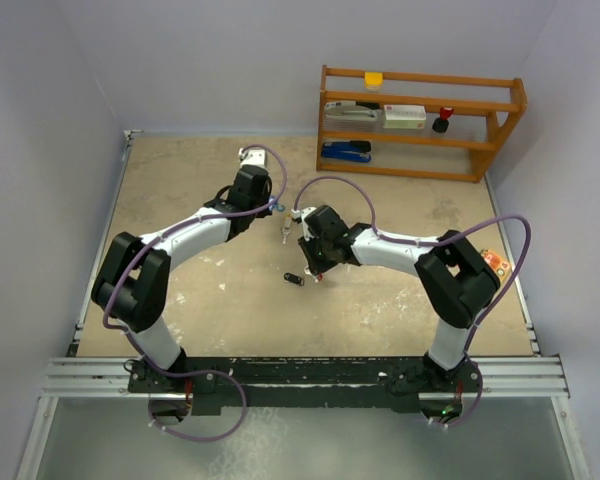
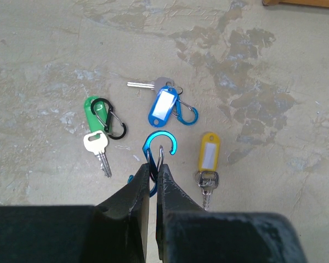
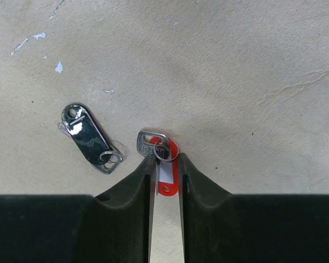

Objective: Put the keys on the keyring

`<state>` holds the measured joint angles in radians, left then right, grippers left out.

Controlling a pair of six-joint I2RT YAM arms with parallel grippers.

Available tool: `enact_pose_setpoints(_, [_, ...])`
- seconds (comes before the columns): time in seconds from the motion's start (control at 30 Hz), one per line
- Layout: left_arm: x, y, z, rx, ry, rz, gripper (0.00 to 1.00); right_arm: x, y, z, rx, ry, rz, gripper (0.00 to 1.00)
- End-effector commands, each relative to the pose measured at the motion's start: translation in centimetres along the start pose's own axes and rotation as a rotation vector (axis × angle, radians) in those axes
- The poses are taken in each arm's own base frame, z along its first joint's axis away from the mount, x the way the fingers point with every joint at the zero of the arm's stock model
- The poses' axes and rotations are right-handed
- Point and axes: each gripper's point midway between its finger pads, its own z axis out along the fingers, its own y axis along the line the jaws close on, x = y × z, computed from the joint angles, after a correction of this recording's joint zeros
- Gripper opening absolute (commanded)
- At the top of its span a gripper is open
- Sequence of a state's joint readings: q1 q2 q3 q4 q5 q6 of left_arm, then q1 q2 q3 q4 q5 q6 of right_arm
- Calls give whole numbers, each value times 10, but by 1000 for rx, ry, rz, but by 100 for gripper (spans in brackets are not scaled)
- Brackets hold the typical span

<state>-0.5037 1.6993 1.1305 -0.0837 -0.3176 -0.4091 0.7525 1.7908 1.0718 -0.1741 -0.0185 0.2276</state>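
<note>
My right fingers span the red-tagged key's ring sideways; next I open and pinch the ring's edge (image 3: 176, 147) before meeting the blue carabiner.
In the left wrist view my left gripper (image 2: 153, 164) is shut on a blue carabiner keyring (image 2: 168, 139) with a thin silver ring beside it. Ahead on the table lie a green-tagged key (image 2: 93, 112) with a black clip, a blue-tagged key (image 2: 162, 105) with a blue clip, and a yellow-tagged key (image 2: 209, 153). In the right wrist view my right gripper (image 3: 167, 157) is shut on the red-tagged key (image 3: 166, 178); its silver head and ring stick out past the fingertips. A black-tagged key (image 3: 88, 138) lies to its left on the table. From above, the left gripper (image 1: 273, 206) and right gripper (image 1: 315, 268) stand close together.
A wooden shelf (image 1: 500, 125) stands at the back right with a stapler, boxes and small items on it. An orange object (image 1: 495, 262) lies by the right edge. The black-tagged key (image 1: 294, 278) lies just left of the right gripper. White walls enclose the table.
</note>
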Motion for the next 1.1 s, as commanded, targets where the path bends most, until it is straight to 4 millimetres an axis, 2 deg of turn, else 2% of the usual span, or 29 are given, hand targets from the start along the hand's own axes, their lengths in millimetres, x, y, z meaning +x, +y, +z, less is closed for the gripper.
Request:
enact_pose_setpoints(0.0, [-22, -3, -7, 27, -66, -35, 0, -14, 2, -4, 0, -32, -26, 22])
enact_pose_setpoints(0.23, [-22, -4, -7, 33, -66, -38, 0, -26, -2, -5, 29, -80, -20, 17])
enact_pose_setpoints(0.43, [-23, -3, -8, 31, -68, -38, 0, -40, -1, -5, 30, -108, -18, 5])
enact_pose_setpoints(0.5, [-23, -3, -8, 29, -68, -38, 0, -44, -1, -9, 33, -126, -13, 4])
enact_pose_setpoints(0.63, [-23, -2, -9, 28, -70, -37, 0, -47, -1, -15, 38, -141, -6, 11])
enact_pose_setpoints(0.87, [-24, -2, -10, 27, -71, -38, 0, -47, 3, -25, 21, -157, 40, 40])
enact_pose_setpoints(1.07, [-24, -2, -10, 29, -71, -37, 0, -45, 11, -26, -5, -142, 105, 44])
